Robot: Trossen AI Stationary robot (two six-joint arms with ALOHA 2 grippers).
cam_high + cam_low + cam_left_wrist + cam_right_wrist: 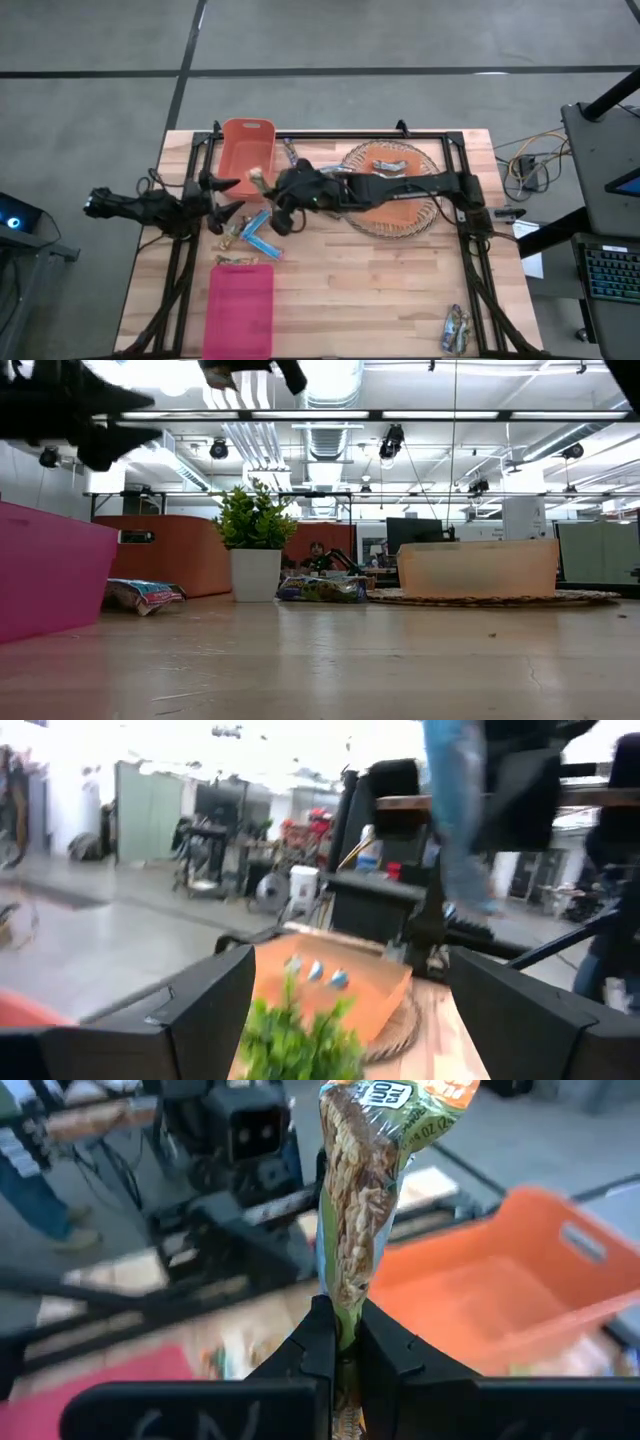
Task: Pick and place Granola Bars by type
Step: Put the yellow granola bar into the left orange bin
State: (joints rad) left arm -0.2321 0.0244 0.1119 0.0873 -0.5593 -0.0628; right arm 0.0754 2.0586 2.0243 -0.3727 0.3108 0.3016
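The granola bar's loose end (254,174) (468,885) sticks out past the fingers of my right gripper, and my left gripper will close on it there.
My right gripper (338,1342) reaches across the table to beside the orange bin (247,150), shut on a granola bar (352,1230) with a clear green wrapper showing oats and an orange end. My left gripper (226,198) hangs open and holds nothing, just left of the right one, over the table in front of the bin. Both are raised well above the table in the low view. Two bright blue bars (258,231) and tan bars (238,259) lie flat on the wood below. Silver-blue bars (386,165) lie on the orange tray (395,212). My right gripper pinches the bar's lower end (344,1320) between its two fingers (318,1342). The bar runs on straight out past the fingertips, in line with them, and is lifted clear of the table.
A pink bin (240,308) sits at the near edge. The orange tray rests on a round wicker mat (425,222). A small green plant (254,542) in a white pot stands between bin and mat. Wrapped packets lie by the pot (322,589) and at the near right corner (455,328).
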